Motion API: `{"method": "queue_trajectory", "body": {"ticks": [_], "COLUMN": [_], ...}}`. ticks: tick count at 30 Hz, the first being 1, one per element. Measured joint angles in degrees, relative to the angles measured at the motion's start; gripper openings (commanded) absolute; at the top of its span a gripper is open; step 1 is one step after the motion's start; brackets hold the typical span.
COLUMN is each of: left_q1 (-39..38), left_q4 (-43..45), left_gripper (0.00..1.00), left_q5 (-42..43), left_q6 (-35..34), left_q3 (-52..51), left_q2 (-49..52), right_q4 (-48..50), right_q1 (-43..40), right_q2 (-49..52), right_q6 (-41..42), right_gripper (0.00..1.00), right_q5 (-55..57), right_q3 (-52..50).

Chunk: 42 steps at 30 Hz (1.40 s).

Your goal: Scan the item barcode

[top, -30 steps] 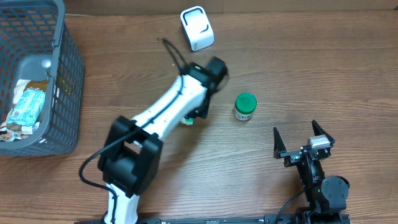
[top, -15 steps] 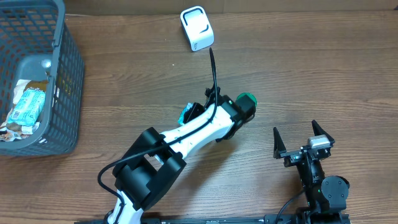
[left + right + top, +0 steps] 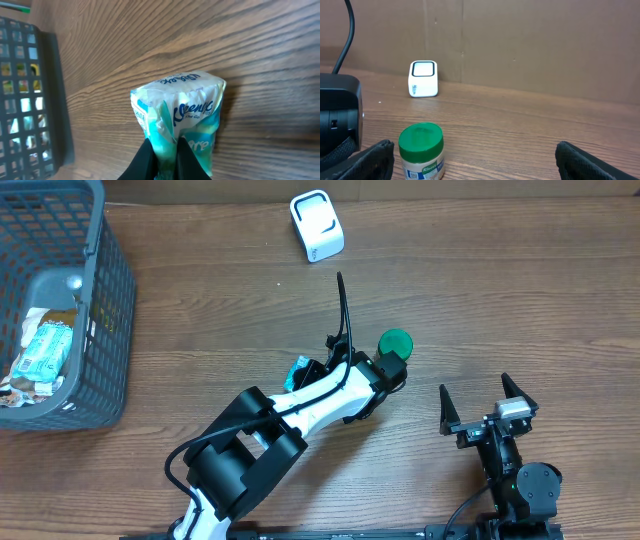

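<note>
The Kleenex pack's broad side bunches in my left gripper, so next I open and grip the pack across its thin side (image 3: 218,112), barcode up.
My left gripper (image 3: 165,142) is shut on a teal and white Kleenex tissue pack (image 3: 177,115), pinching its near end between the black fingers. From overhead only a corner of the pack (image 3: 299,370) shows beside the folded left arm, which hides the gripper itself. The white barcode scanner (image 3: 316,225) stands at the far edge of the table, well away from the pack; the right wrist view has the scanner (image 3: 423,78) against the back wall. My right gripper (image 3: 488,405) stands open and holds nothing at the near right.
A jar with a green lid (image 3: 395,345) stands right by the left arm's wrist and ahead of the right gripper, where the jar (image 3: 421,150) is close. A grey plastic basket (image 3: 100,330) with several packets fills the far left.
The left arm has folded back from near the scanner and swung right, up against the green-lidded jar. The tissue pack stays in its grip at about the same spot. The right arm has not moved.
</note>
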Motion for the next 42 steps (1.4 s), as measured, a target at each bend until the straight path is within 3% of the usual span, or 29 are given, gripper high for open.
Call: {"method": "queue_trajectory", "body": {"ticks": [7,8,11,12,23,27,29,35,42], "left_q1": [0.0,0.0,0.0,0.0,0.3,2.0,3.6,10.0,14.9], "left_q4": [1.5,1.6,1.7,1.7,-4.5,-7.4,-7.4,-7.2,-5.6], "left_gripper": [0.14,0.19,0.58,0.63,0.67,0.84,0.86,0.77,0.72], "left_q5": [4.1,4.5,5.2,5.4,9.5,12.6,16.0,27.5,34.4], "left_q6": [0.0,-0.1,-0.4,-0.4,-2.8,-2.8,-2.1,3.3,8.9], "left_q3": [0.0,0.0,0.0,0.0,4.7,11.6,14.2,15.6,13.1], "left_q2": [0.0,0.0,0.0,0.0,0.0,0.0,0.0,0.0,0.0], "right_q4": [0.0,0.0,0.0,0.0,0.0,0.0,0.0,0.0,0.0], "right_q1": [0.0,0.0,0.0,0.0,0.0,0.0,0.0,0.0,0.0], "right_q2": [0.0,0.0,0.0,0.0,0.0,0.0,0.0,0.0,0.0], "right_q6": [0.0,0.0,0.0,0.0,0.0,0.0,0.0,0.0,0.0], "right_gripper": [1.00,1.00,1.00,1.00,1.00,1.00,1.00,1.00,1.00], "right_q5": [0.0,0.0,0.0,0.0,0.0,0.0,0.0,0.0,0.0], "right_q3": [0.0,0.0,0.0,0.0,0.0,0.0,0.0,0.0,0.0]}}
